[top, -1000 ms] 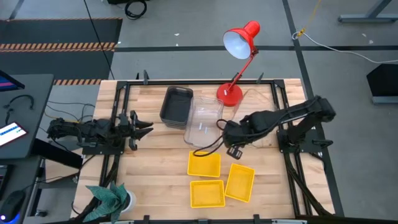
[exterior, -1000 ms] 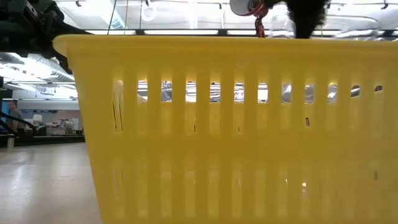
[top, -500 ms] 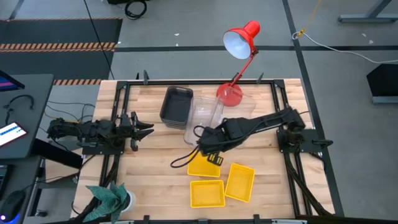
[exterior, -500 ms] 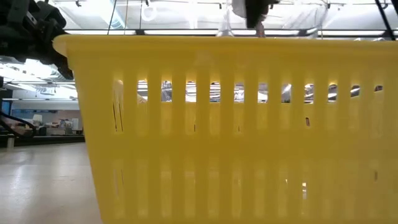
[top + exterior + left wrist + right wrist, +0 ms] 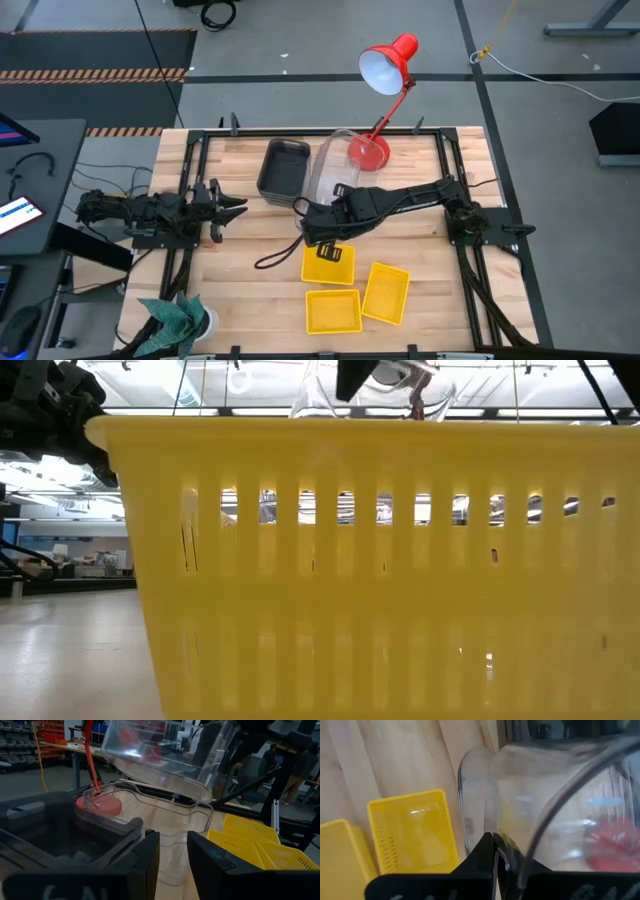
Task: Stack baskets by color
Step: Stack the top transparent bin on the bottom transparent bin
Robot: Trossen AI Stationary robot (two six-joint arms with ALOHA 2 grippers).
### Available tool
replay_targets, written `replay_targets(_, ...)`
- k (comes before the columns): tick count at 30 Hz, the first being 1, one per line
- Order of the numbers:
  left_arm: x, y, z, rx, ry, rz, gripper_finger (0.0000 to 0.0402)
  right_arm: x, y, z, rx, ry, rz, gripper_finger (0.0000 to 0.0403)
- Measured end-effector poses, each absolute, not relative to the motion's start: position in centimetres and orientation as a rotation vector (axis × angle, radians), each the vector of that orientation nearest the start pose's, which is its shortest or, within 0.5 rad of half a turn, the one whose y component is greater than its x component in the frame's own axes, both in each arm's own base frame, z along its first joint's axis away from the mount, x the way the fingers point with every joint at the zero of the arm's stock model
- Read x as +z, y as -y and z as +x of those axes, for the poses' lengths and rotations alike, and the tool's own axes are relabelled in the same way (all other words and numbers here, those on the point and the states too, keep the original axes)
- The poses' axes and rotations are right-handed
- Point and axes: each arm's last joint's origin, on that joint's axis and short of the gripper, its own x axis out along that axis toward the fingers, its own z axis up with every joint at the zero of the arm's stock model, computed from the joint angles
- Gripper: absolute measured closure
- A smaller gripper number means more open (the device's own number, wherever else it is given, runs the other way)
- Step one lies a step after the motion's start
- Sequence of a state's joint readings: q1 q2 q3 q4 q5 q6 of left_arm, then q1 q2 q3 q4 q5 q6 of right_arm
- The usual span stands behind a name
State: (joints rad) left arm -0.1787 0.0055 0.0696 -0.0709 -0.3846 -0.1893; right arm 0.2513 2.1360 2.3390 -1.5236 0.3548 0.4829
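I should release the clear basket with my right gripper inside the other clear basket (image 5: 354,195), in front of the red lamp's base.
My right gripper (image 5: 309,216) is shut on a clear basket (image 5: 337,160), held tilted in the air over a second clear basket (image 5: 150,815) that rests on its base on the table. A dark grey basket (image 5: 283,168) stands just left of them. Three yellow baskets (image 5: 328,262) (image 5: 332,311) (image 5: 386,293) lie toward the near edge; one of them (image 5: 380,560) fills the low view, with the raised clear basket (image 5: 320,390) showing above it. My left gripper (image 5: 238,205) waits open at the table's left side. My right gripper pinches the clear basket's wall at its near end (image 5: 506,856) between its two fingers. The fingers slant down from the table's right side. The basket is lifted clear and tilted, reaching from the fingers toward the far edge, above the clear basket on the table.
A red desk lamp (image 5: 385,70) stands with its base (image 5: 368,152) at the far edge, right behind the raised basket. A black cable (image 5: 280,255) trails from the right arm across the wood. A dark metal frame (image 5: 195,190) borders the table.
My right gripper has swung toward the table's left edge and risen a little, rolling as it went. It has carried the clear basket from beside the lamp base to above the clear basket on the table. The basket stays clear of the table and tilted.
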Motion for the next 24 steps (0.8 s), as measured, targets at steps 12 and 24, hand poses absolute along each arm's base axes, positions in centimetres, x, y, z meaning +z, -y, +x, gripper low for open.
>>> replay_targets(12,17.9,0.5,9.2,0.211,0.004,-0.193,0.0297,33.4,-7.6,41.5,-0.345,-1.184,0.006,0.0398)
replay_targets(24,17.9,0.5,9.2,0.211,0.004,-0.194,0.0297,29.6,-6.6,42.1,-0.287,-1.318,0.130,0.0398)
